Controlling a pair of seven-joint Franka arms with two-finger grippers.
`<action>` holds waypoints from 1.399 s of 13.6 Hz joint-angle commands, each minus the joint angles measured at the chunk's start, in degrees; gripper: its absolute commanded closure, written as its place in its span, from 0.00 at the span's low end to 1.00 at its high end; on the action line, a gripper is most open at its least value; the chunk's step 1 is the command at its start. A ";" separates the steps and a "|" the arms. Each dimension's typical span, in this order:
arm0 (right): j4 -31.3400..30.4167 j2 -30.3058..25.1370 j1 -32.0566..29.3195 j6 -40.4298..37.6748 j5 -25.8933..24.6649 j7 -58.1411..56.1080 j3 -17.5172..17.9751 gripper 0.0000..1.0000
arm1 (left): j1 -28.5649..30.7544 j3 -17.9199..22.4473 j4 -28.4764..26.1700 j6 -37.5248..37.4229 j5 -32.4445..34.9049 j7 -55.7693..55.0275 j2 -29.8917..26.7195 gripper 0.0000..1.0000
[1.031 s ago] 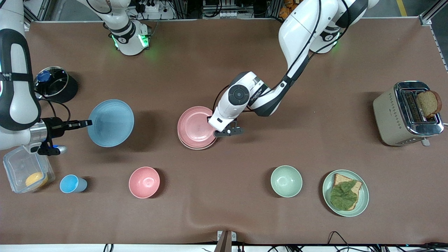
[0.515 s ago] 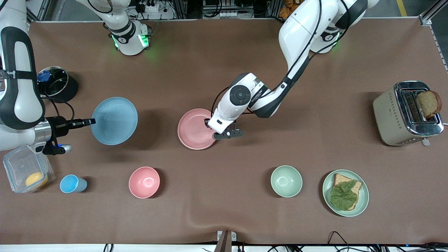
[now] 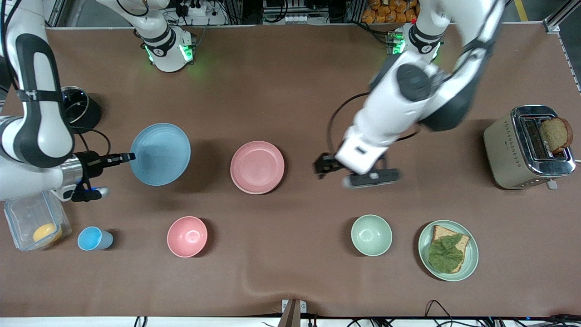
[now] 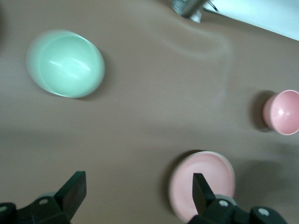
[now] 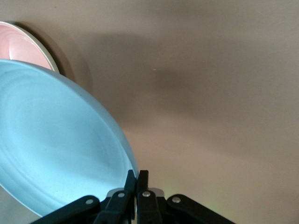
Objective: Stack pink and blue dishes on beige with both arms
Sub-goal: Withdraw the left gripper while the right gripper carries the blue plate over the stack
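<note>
My right gripper has the light blue plate to put down. It will let go of it squarely on top of the pale pink plate [image 3: 257,166].
The pale pink plate [image 3: 257,166] lies flat at the table's middle, and the left wrist view shows it too [image 4: 210,163]. It rests on the beige plate [image 5: 46,54], of which only a thin cream rim shows. My left gripper [image 3: 323,165] hangs open and empty over bare table beside the pink plate, toward the left arm's end; its fingertips [image 4: 74,189] stand wide apart. My right gripper [image 3: 131,157] is shut on the rim of the light blue plate [image 3: 160,154], which it holds up, tilted, beside the pink plate. The blue plate [image 5: 56,144] fills much of the right wrist view.
Nearer the camera stand a small pink bowl [image 3: 187,236], a blue cup [image 3: 94,239], a green bowl [image 3: 371,235] and a green plate [image 3: 474,254] with toast. A toaster [image 3: 522,150] stands at the left arm's end. A black pot [image 3: 84,111] and a plastic box [image 3: 27,218] are at the right arm's end.
My left gripper let go of the pink plate, opened and pulled away toward the left arm's end. My right gripper carried the blue plate closer to the pink plate.
</note>
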 commanded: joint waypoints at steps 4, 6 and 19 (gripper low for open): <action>-0.85 -1.43 10.00 5.35 0.74 10.96 -0.35 1.00 | 10.37 -0.47 -2.67 -17.21 3.10 10.91 -13.50 0.00; -1.12 -0.82 14.13 9.04 0.74 15.00 -0.44 1.00 | 13.43 -0.47 -2.67 -18.56 3.29 14.32 -16.15 0.00; -6.13 7.09 26.89 27.42 6.11 14.49 -0.44 1.00 | 11.34 12.09 -3.72 -25.94 2.41 24.28 -20.11 0.00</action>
